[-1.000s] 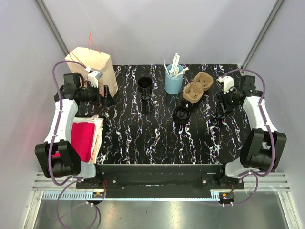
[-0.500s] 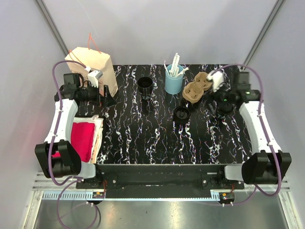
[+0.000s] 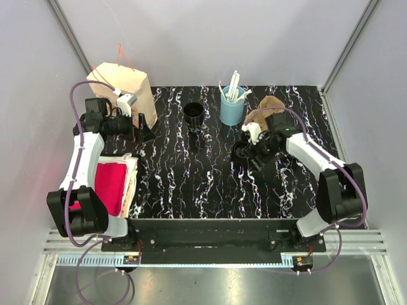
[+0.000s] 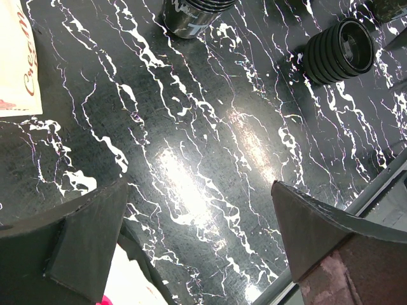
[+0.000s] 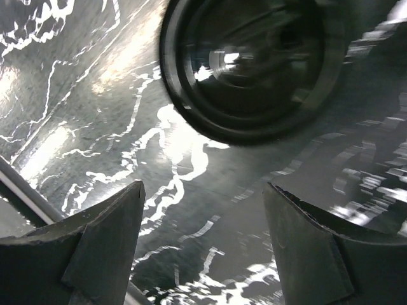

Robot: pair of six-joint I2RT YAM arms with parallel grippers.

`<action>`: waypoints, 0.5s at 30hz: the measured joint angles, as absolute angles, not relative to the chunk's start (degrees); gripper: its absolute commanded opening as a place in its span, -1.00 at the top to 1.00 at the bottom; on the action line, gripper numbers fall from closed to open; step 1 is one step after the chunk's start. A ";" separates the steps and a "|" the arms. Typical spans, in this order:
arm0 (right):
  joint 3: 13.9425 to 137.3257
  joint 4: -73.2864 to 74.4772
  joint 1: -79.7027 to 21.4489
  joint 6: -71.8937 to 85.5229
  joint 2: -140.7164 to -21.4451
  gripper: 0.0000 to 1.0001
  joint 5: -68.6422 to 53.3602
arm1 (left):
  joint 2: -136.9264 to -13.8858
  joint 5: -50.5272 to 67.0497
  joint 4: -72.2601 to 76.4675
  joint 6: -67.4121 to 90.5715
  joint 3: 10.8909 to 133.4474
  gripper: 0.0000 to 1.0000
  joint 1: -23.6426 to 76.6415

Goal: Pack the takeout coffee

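My left gripper needs to move to the brown paper bag next and close on the top edge of its printed side (image 3: 138, 85).
A short stack of nested black lids stands on the marbled table (image 3: 191, 184) right of centre. It also shows in the left wrist view (image 4: 339, 49) and, blurred, fills the top of the right wrist view (image 5: 254, 63). My right gripper (image 3: 254, 155) is open and empty just right of the stack, with the lids just ahead of the jaws in the right wrist view (image 5: 203, 244). My left gripper (image 3: 145, 131) is open and empty beside the brown paper bag (image 3: 124, 86), over bare table (image 4: 200, 235).
A lidless black cup (image 3: 193, 113) stands at the back centre. A light-blue cup of white straws (image 3: 232, 109) and a brown cardboard cup carrier (image 3: 266, 107) stand behind the right gripper. A red cloth on a pale wrapper (image 3: 113, 184) lies at the left edge.
My right arm has swung left from the table's right side, past the cup carrier, to the stack of black lids. The left arm has not moved.
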State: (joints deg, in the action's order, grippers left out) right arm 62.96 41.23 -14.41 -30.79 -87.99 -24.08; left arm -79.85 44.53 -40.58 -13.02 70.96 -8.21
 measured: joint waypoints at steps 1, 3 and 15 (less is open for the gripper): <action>62.35 40.99 -15.46 -30.22 -88.71 -0.61 -23.66 | -79.85 44.51 -40.53 -13.02 70.96 -0.98 -8.21; 61.45 40.10 -17.17 -28.82 -90.21 -0.61 -22.98 | -79.85 44.49 -40.53 -13.02 70.96 -0.98 -8.21; 60.73 29.65 -18.20 -18.39 -97.06 -0.61 -13.93 | -79.88 44.49 -40.25 -12.99 70.74 -0.98 -8.21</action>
